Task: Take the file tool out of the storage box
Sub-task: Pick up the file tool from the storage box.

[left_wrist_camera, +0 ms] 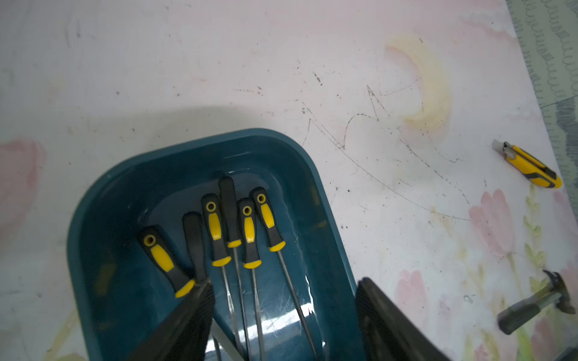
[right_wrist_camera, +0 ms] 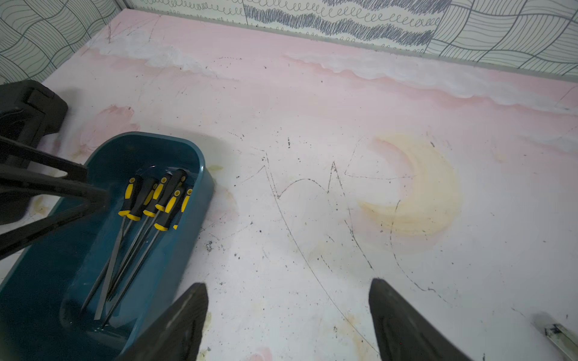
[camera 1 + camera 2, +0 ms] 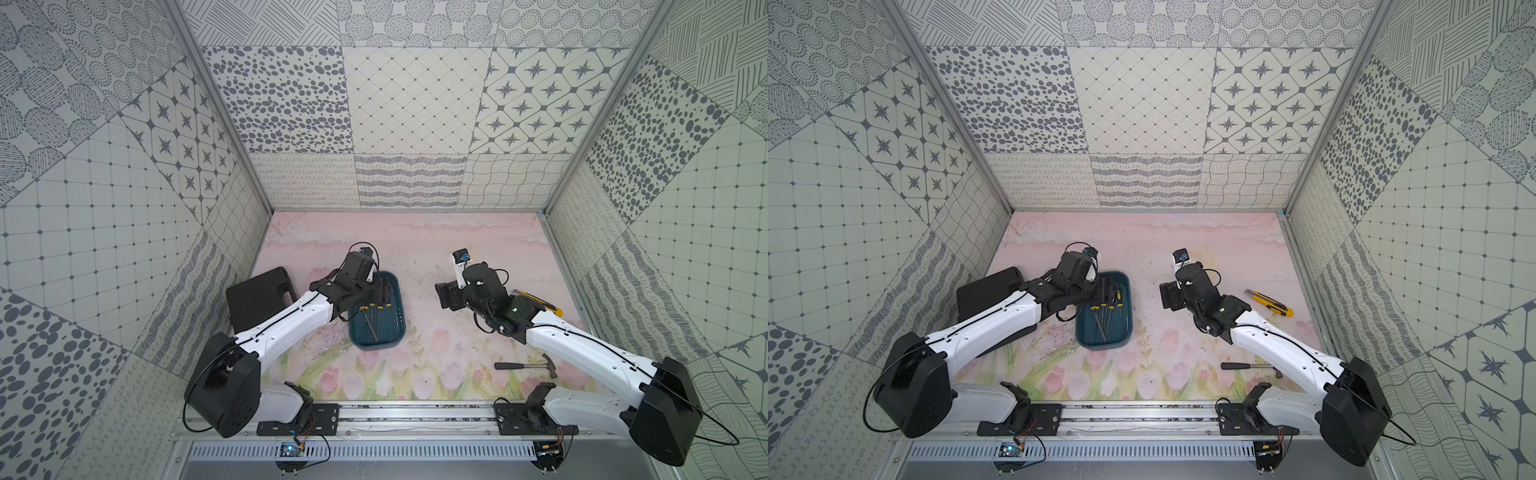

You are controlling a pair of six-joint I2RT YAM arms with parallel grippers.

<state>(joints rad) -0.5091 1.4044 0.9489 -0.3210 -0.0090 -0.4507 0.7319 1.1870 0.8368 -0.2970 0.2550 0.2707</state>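
The loose end of the steel rod [image 3: 391,328] of the outermost file tool, opposite the file tool's handle that my left gripper will hold next, will be gripped by my right gripper.
The storage box [image 3: 397,330] [image 3: 1123,329] is a shallow dark teal tray left of the table's middle. Several file tools [image 1: 215,231] [image 2: 162,200] with black-and-yellow handles lie in it, side by side, their thin steel shafts pointing toward the near end. My left gripper [image 3: 382,291] [image 1: 284,300] hovers above the box, open, with the files well below its jaws. One finger [image 1: 187,315] is above the files, touching none. The other is above the box's side wall. My right gripper [image 3: 442,295] [image 2: 287,284] hangs open over bare table to the right of the box, holding nothing.
A flat black case [image 3: 259,297] lies left of the box, under my left arm. A yellow utility knife [image 3: 540,305] [image 1: 528,167] lies at the right, near the wall. A small hammer [image 3: 528,365] [image 1: 538,301] lies near the front right.
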